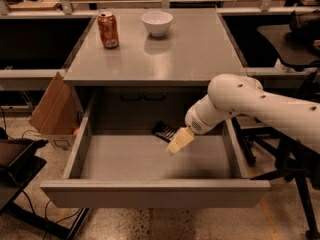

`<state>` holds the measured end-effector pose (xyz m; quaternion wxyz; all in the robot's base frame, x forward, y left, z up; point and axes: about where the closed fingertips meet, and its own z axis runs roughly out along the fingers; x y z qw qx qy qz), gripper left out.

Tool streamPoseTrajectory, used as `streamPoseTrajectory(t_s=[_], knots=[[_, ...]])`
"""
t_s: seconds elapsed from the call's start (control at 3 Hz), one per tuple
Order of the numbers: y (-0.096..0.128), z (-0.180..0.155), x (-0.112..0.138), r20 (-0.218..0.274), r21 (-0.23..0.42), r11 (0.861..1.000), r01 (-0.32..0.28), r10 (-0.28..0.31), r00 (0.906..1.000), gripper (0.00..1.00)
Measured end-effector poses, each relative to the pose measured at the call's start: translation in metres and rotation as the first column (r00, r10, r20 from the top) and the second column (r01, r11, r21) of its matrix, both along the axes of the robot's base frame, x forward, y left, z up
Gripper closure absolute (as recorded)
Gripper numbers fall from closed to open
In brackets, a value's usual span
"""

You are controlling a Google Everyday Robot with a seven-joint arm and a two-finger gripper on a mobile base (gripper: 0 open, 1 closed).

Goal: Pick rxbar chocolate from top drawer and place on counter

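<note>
I will close my gripper on the near end of the rxbar chocolate [171, 136] and leave the bar's other end, toward the back of the drawer, sticking out.
The rxbar chocolate [164, 131], a flat black-wrapped bar, lies on the floor of the open top drawer [150, 159] near its back wall, right of centre. My gripper [178, 141], with cream-coloured fingers, hangs inside the drawer just right of and in front of the bar, its tip pointing down-left. The white arm reaches in from the right over the drawer's right wall. The grey counter [165, 49] is above the drawer.
A red soda can [108, 30] and a white bowl [157, 23] stand at the back of the counter. A cardboard box [52, 109] leans by the cabinet's left side. A black chair [295, 44] stands at the right.
</note>
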<state>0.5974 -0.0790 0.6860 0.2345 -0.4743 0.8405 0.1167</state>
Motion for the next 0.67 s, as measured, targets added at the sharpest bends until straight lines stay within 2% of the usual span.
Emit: streamPoseTrajectory(t_s=[0.67], knots=[[0.012, -0.040, 0.026, -0.025, 0.015, 1.000, 0.006, -0.006, 0.9997, 0.00]])
